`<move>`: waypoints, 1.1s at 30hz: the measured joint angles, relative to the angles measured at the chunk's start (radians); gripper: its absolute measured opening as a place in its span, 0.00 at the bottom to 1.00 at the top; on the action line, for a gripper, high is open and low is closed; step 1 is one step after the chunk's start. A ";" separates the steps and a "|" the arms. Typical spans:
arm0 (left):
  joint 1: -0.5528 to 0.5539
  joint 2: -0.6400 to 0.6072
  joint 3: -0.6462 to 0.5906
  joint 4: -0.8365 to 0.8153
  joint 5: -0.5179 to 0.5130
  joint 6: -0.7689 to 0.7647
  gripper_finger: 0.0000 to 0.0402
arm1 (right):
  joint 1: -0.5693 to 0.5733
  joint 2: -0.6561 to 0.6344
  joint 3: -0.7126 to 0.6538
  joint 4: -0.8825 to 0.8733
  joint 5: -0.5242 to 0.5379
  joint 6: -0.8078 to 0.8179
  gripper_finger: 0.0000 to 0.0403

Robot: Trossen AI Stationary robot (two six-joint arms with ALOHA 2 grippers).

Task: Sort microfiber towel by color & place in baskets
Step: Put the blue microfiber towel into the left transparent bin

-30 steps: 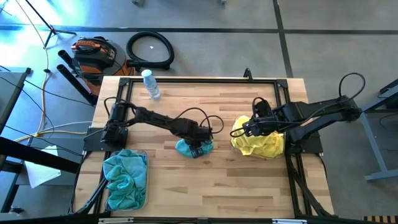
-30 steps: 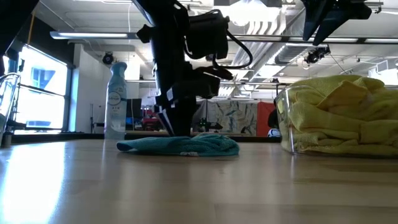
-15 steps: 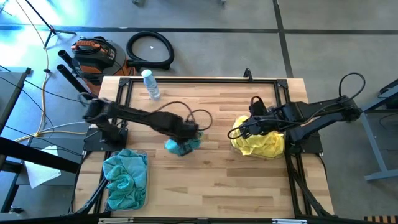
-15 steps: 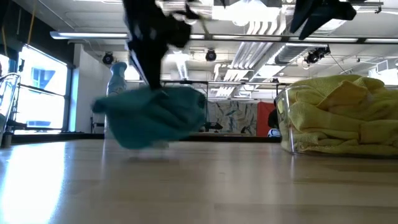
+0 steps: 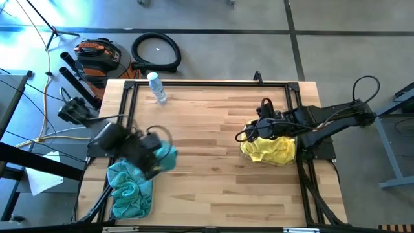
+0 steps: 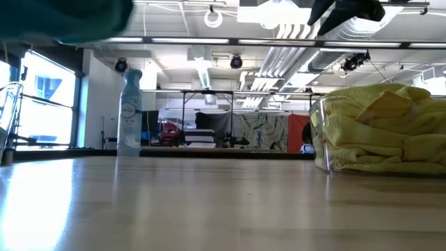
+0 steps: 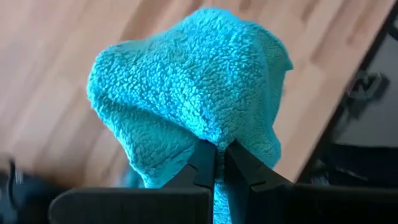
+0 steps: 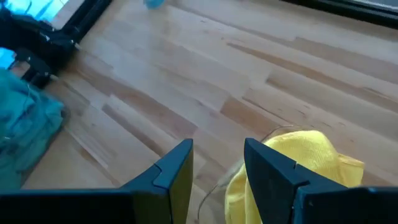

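My left gripper should release the teal towel that it is holding, setting it down on top of the teal towels heaped in their basket (image 5: 136,183).
My left gripper (image 7: 221,163) is shut on a teal towel (image 7: 193,87) and holds it in the air at the table's left, just beyond the left basket (image 5: 152,202). That basket holds teal towels (image 5: 128,191). In the low view the held towel (image 6: 63,17) shows at the top left. My right gripper (image 8: 217,163) hangs open and empty over the left rim of the right basket (image 6: 320,139), which is piled with yellow towels (image 5: 272,150). My left gripper pinches a bunched-up part of the teal towel (image 7: 208,134) between its two fingertips (image 7: 202,165), coming steeply from above. The rest of the towel hangs below the fingers in a loose bundle, clear of the table.
A clear spray bottle (image 5: 156,87) stands at the table's far left. Bare wood lies between the two baskets. A dark metal frame (image 5: 207,84) runs around the table top. A vacuum and a coiled hose (image 5: 155,52) lie on the floor beyond the table.
My left gripper has taken the teal towel off the middle of the table, risen quickly and swung toward the table's left edge, to beside the left basket. The towel went from lying in a low heap to hanging in a bunch. My right gripper has tipped up a little.
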 joint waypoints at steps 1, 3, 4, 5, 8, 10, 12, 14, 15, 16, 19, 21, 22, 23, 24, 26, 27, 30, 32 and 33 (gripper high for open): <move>-0.045 0.000 0.018 -0.033 0.000 -0.049 0.00 | 0.000 0.000 0.000 0.002 0.006 0.005 0.35; -0.130 -0.002 0.042 -0.090 0.018 -0.147 0.00 | 0.000 0.000 0.000 0.011 0.013 0.027 0.35; -0.174 -0.001 0.047 -0.105 0.028 -0.197 0.00 | 0.000 0.002 0.000 0.011 0.015 0.037 0.35; -0.210 -0.001 0.048 -0.109 0.038 -0.239 0.00 | 0.000 0.006 0.000 0.011 0.016 0.049 0.35; -0.309 0.011 0.048 -0.138 0.082 -0.365 0.00 | 0.000 0.020 0.000 0.015 0.017 0.059 0.35; -0.363 0.031 0.047 -0.144 0.119 -0.419 0.00 | 0.000 0.034 0.000 0.020 0.015 0.059 0.35; -0.410 0.054 0.042 -0.142 0.144 -0.449 0.00 | 0.000 0.052 0.000 0.021 0.015 0.064 0.35; -0.446 0.083 0.042 -0.143 0.165 -0.478 0.00 | 0.000 0.073 0.000 0.021 0.013 0.079 0.35; -0.460 0.100 0.042 -0.143 0.180 -0.489 0.00 | 0.000 0.082 0.000 0.022 0.009 0.086 0.35; -0.474 0.119 0.042 -0.142 0.193 -0.501 0.00 | 0.000 0.093 0.000 0.027 0.004 0.093 0.35; -0.503 0.174 0.042 -0.140 0.254 -0.524 0.00 | 0.000 0.122 0.000 0.050 -0.009 0.092 0.35; -0.512 0.214 0.042 -0.132 0.301 -0.515 0.00 | 0.000 0.137 0.000 0.072 -0.016 0.092 0.35; -0.514 0.233 0.042 -0.126 0.308 -0.502 0.00 | 0.000 0.144 0.000 0.083 -0.018 0.091 0.35; -0.515 0.251 0.042 -0.116 0.305 -0.484 0.00 | 0.000 0.149 0.000 0.094 -0.022 0.091 0.35; -0.513 0.268 0.042 -0.101 0.297 -0.463 0.00 | 0.000 0.155 0.000 0.103 -0.026 0.091 0.35; -0.500 0.303 0.042 -0.064 0.267 -0.413 0.00 | 0.000 0.163 0.000 0.124 -0.043 0.091 0.35; -0.492 0.323 0.042 -0.046 0.247 -0.384 0.00 | 0.000 0.166 0.000 0.134 -0.052 0.090 0.35; -0.476 0.372 0.042 -0.024 0.174 -0.317 0.00 | 0.006 0.171 0.000 0.154 -0.066 0.090 0.35; -0.476 0.389 0.042 -0.023 0.128 -0.305 0.00 | 0.018 0.171 0.000 0.157 -0.067 0.091 0.35; -0.479 0.394 0.042 -0.021 0.113 -0.305 0.00 | 0.026 0.171 0.000 0.159 -0.068 0.093 0.35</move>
